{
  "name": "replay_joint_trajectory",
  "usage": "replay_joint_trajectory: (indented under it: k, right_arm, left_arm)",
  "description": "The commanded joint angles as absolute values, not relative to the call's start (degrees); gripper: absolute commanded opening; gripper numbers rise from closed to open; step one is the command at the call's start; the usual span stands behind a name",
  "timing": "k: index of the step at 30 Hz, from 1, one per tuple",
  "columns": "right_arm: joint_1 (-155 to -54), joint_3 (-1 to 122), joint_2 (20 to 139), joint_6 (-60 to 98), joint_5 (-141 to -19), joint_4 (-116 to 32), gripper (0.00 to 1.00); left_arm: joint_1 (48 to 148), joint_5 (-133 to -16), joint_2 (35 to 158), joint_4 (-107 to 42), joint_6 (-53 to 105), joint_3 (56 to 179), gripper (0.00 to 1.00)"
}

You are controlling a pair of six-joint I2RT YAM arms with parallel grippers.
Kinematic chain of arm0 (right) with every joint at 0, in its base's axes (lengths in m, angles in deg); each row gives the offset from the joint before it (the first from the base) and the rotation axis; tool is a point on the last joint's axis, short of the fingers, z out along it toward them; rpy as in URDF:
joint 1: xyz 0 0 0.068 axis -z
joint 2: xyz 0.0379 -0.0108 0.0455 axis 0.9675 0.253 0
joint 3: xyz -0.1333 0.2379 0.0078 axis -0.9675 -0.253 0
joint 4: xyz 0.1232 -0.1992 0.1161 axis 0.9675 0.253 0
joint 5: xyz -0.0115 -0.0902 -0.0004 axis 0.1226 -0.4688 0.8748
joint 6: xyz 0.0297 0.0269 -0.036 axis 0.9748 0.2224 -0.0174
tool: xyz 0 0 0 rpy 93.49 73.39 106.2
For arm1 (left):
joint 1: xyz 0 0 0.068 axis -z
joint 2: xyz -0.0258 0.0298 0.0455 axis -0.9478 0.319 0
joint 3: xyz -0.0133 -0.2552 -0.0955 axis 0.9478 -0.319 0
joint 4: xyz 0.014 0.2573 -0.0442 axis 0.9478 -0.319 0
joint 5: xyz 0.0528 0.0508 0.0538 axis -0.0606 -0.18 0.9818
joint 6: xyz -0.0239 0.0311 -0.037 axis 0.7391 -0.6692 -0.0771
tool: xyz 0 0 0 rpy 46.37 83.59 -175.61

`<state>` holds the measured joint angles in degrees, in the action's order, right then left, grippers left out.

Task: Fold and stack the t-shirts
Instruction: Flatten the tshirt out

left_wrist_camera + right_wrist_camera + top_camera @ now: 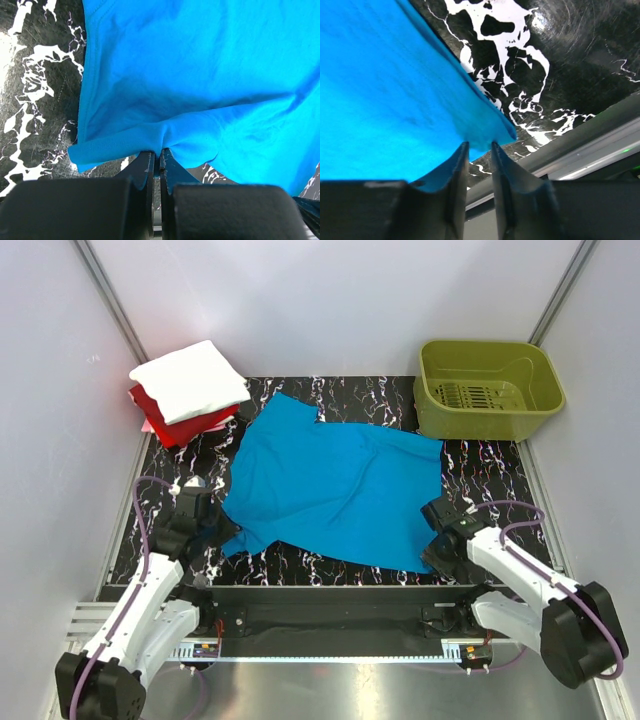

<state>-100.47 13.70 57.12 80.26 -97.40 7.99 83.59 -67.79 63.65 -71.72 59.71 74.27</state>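
Note:
A slanted crease runs across the turquoise-blue t-shirt, so the robot's right gripper will pinch its free near corner [501, 132] and pull the hem tight against the left gripper before folding.
The turquoise-blue t-shirt [330, 485] lies spread and rumpled on the black marbled table [480, 472]. My left gripper [222, 532] is at its near left corner, shut on the hem; in the left wrist view the jaws [159, 152] pinch a fold of the blue cloth [200, 75]. My right gripper [432, 555] is at the near right corner. Its jaws [479, 146] stand slightly apart, with the shirt's corner [395, 100] at the fingertips. The folded white t-shirt [190, 380] lies on the folded red t-shirt [180, 427] at the back left.
An olive-green plastic basket [487, 390] stands at the back right, with nothing in it. White walls enclose the table on three sides. The metal front rail [590, 145] runs close behind my right gripper.

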Motion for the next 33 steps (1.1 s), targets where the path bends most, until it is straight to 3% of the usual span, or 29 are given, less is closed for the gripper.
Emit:
replay_joint_trajectory:
  k: [1, 4, 7, 14, 23, 33]
  right_arm:
    - [-100.40, 16.30, 58.95, 80.77, -98.84, 7.90, 0.27]
    - [-100.48, 17.26, 61.33, 79.89, -98.58, 7.90, 0.28]
    - [-100.48, 17.88, 63.26, 78.75, -96.66, 8.42, 0.41]
    - [-100.48, 15.07, 56.15, 78.73, -92.96, 8.60, 0.43]
    - [-100.48, 15.42, 62.21, 78.65, -86.55, 9.05, 0.45]
    - [-100.57, 17.89, 66.44, 77.25, -89.79, 8.78, 0.50]
  left_arm:
    - [82.83, -69.22, 62.96, -68.72, 58.62, 75.38, 0.00]
    - [82.74, -69.22, 62.70, -68.54, 58.62, 75.38, 0.00]
    - [82.47, -69.04, 62.35, -68.63, 58.80, 75.29, 0.00]
    - [82.39, -69.31, 62.43, -68.45, 58.80, 75.12, 0.00]
    - [80.02, -70.53, 62.61, -67.84, 58.27, 75.29, 0.00]
    - [69.84, -79.14, 64.63, -64.33, 56.08, 74.59, 0.00]
